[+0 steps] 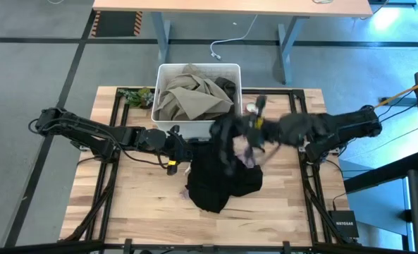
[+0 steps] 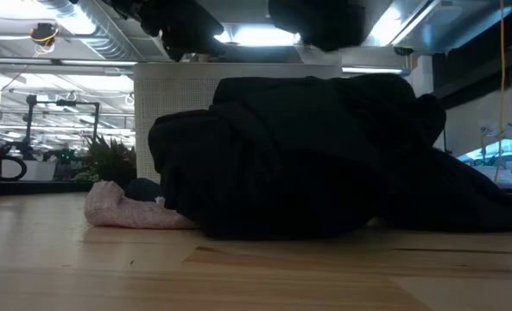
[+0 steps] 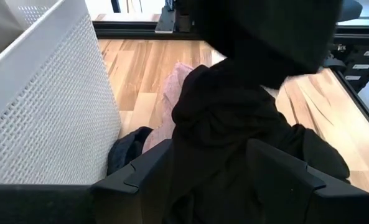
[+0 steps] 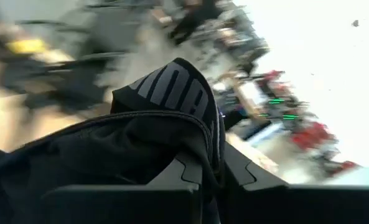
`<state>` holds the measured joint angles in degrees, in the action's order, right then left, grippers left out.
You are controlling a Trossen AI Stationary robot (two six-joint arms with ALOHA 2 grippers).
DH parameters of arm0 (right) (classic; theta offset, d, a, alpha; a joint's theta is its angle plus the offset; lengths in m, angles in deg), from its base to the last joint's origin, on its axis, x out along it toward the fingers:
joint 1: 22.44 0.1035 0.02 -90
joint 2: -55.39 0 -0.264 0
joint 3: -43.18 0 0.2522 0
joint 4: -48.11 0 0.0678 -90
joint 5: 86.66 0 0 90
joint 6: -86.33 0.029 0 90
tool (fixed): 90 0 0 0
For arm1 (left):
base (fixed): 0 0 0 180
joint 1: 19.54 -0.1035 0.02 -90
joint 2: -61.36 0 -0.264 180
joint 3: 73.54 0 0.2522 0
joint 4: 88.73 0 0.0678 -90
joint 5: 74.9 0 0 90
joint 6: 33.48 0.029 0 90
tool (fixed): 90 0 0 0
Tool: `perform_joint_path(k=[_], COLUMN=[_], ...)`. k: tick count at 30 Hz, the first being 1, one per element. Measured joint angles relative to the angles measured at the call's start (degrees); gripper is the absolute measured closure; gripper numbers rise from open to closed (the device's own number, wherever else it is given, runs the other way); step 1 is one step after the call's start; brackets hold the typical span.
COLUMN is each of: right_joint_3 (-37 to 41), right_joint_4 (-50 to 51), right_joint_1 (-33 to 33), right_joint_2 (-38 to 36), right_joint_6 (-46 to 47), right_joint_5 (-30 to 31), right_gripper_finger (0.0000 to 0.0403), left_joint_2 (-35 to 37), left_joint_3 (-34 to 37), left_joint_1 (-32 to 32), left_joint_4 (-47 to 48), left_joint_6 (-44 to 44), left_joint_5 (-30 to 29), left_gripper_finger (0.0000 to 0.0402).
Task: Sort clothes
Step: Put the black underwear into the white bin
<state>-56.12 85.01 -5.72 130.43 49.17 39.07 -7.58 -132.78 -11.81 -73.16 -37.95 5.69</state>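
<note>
The black garment will leave my right gripper in the white bin, over the near edge of the beige-khaki clothes (image 1: 220,101).
A black garment (image 1: 219,180) lies heaped on the table's middle, and a separate piece, the black underwear, is raised above it by my right gripper (image 1: 231,137), which is shut on the underwear. My left gripper (image 1: 186,149) is open beside the white bin (image 1: 168,74). Its fingers stand on either side of the black cloth (image 3: 234,143); I cannot tell whether they touch it. A light pink garment (image 2: 135,212) lies on the table under the black one's edge. A small dark blue-grey piece (image 3: 128,149) lies by the bin's wall. Beige-khaki and olive clothes (image 1: 191,95) lie in the bin. My right gripper pinches a bunched fold of the black underwear (image 4: 190,134) between its two fingers, by the part with grey lettering (image 4: 172,87). The held part is raised. The rest hangs clear of the heap on the table (image 2: 325,173).
A small green plant (image 1: 134,95) stands at the far left by the bin. Black frame rails (image 1: 113,141) run along the table's left and right sides. Bare wood (image 1: 138,204) shows at the near left and near right.
</note>
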Motion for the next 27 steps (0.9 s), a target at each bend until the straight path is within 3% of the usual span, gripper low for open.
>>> perform_joint_path(k=[6,12,18,27], right_joint_3=[-0.1,-0.1,-0.1,-0.1], right_joint_4=[-19.9,-29.2,-21.9,-7.2], right_joint_1=[-13.6,-26.7,-35.7,-37.4], right_joint_2=[0.0,0.2,4.1,14.6], right_joint_6=[-8.3,-4.4,9.8,17.3], right_joint_5=[-1.0,-7.8,-16.5,-28.9], right_gripper_finger=[0.0368,0.0372,0.037,0.037], left_joint_2=[0.0,0.0,0.0,0.0], left_joint_3=[0.0,0.0,0.0,0.0], left_joint_1=[0.0,0.0,0.0,0.0], left_joint_4=[0.0,0.0,0.0,0.1], left_joint_6=[0.0,0.0,0.0,0.0], left_joint_5=[0.0,0.0,0.0,0.0], left_gripper_finger=[0.0204,0.0204,0.0204,0.0204])
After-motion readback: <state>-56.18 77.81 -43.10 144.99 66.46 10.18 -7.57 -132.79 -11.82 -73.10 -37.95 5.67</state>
